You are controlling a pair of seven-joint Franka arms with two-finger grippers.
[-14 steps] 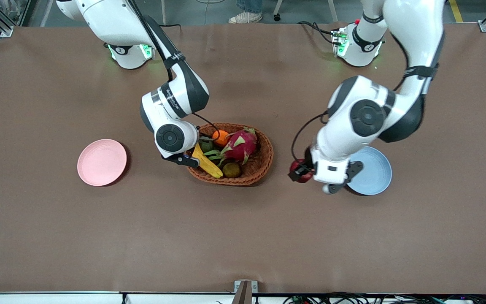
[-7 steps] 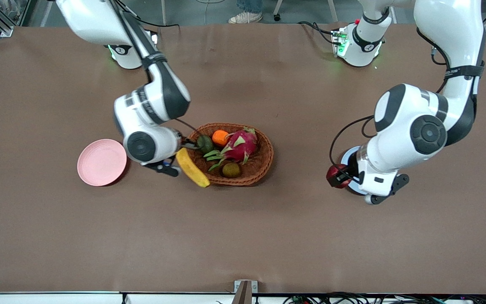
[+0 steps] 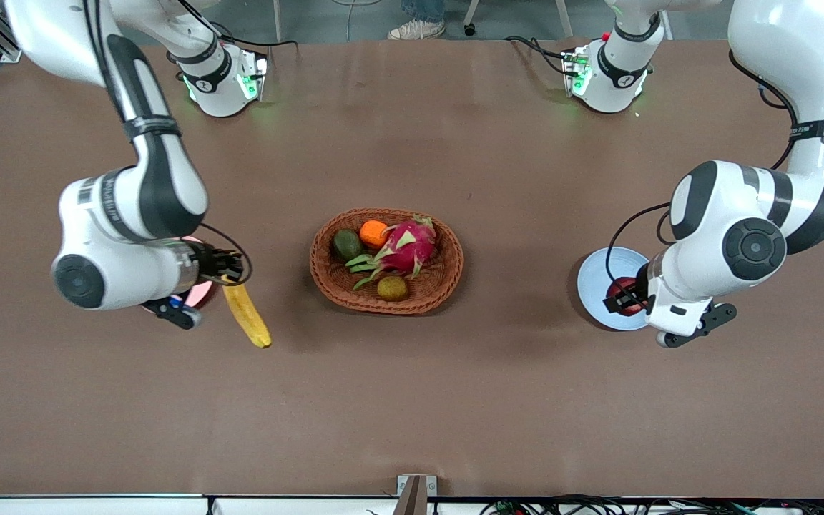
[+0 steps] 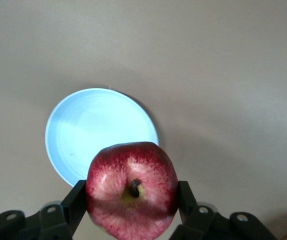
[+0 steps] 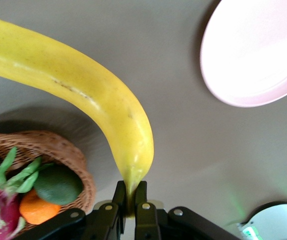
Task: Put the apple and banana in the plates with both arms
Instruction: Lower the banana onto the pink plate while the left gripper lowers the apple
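The robot's left gripper needs to release the dark-red apple near the middle of the light blue plate [image 3: 626, 284] [image 4: 103, 145].
My right gripper [image 3: 229, 275] is shut on the stem end of the yellow banana [image 3: 246, 315] and holds it in the air over the table, just beside the pink plate [image 3: 201, 292], which my arm mostly hides. In the right wrist view the banana [image 5: 78, 90] curves away from my gripper [image 5: 131, 200], with the pink plate [image 5: 256, 55] off to one side. My left gripper [image 3: 621, 297] is shut on the dark-red apple [image 3: 625, 292] over the light blue plate [image 3: 598, 279]. In the left wrist view the apple [image 4: 132, 187] sits between my fingers above the blue plate [image 4: 96, 130].
A brown wicker basket [image 3: 440, 275] stands at the table's middle, holding a pink dragon fruit [image 3: 407, 247], an orange fruit [image 3: 373, 233], a dark green fruit [image 3: 347, 244] and a brown kiwi-like fruit [image 3: 392, 287]. Both arm bases stand along the table's edge farthest from the front camera.
My right gripper carried the banana out of the basket to beside the pink plate. My left gripper carried the apple from beside the blue plate to over it.
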